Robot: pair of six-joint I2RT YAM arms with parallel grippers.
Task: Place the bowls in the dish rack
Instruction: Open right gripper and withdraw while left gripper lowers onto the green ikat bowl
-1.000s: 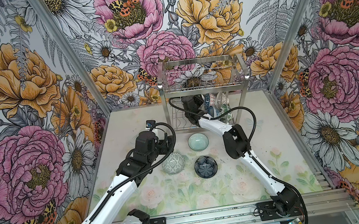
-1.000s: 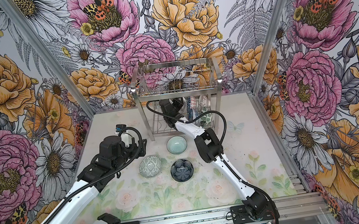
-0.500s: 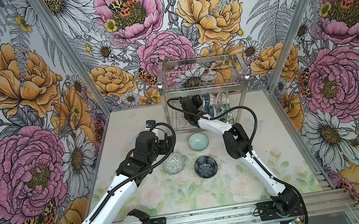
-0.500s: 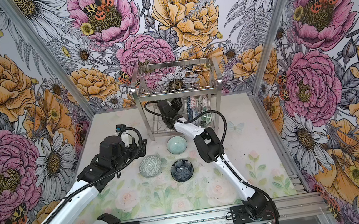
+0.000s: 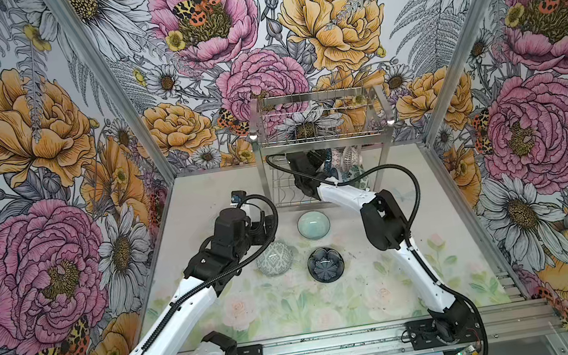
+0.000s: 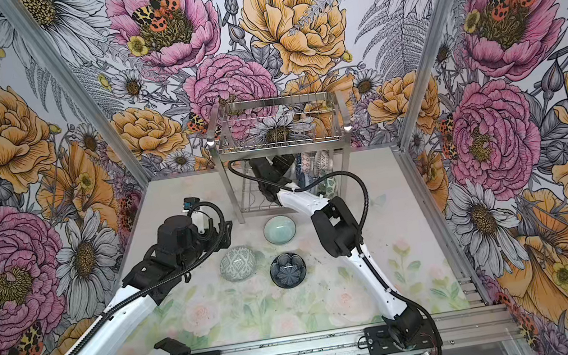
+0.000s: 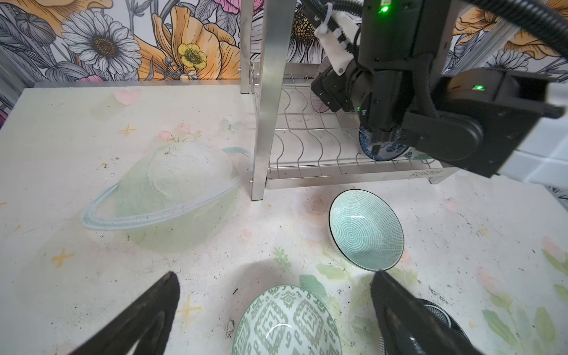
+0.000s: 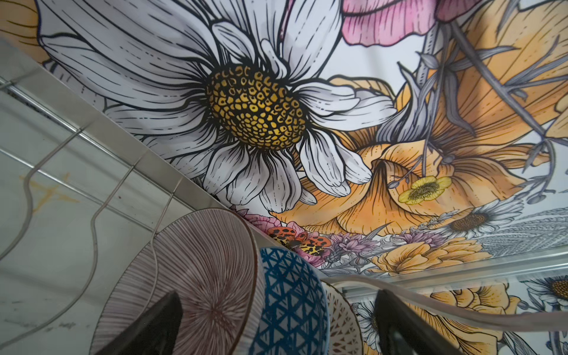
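My left gripper should next close on the grey-green patterned bowl's rim (image 5: 258, 263) (image 7: 236, 342), on the side farthest from the dark petal bowl.
The dish rack (image 5: 319, 117) stands at the back of the table in both top views. My right gripper (image 8: 276, 302) is open inside its lower tier. Its fingers straddle a purple-lined bowl (image 8: 199, 270) and a blue geometric bowl (image 8: 289, 301), both on edge in the wire slots. A white lattice bowl (image 8: 341, 322) stands behind them. A blue floral bowl (image 7: 387, 150) is also racked. On the table lie a pale celadon bowl (image 5: 313, 224), a grey-green patterned bowl (image 5: 274, 259) and a dark petal bowl (image 5: 325, 265). My left gripper (image 7: 275, 276) hangs open just above the grey-green bowl (image 7: 285, 322).
The rack's front leg (image 7: 267, 123) stands just ahead of my left gripper. The right arm's elbow (image 5: 383, 221) hangs to the right of the celadon bowl. Flowered walls and metal posts close in three sides. A rail (image 5: 336, 344) runs along the front edge.
My right gripper's jaws have opened inside the rack's lower tier, and the right arm's elbow has shifted slightly right. The left arm and the three bowls on the table have not moved.
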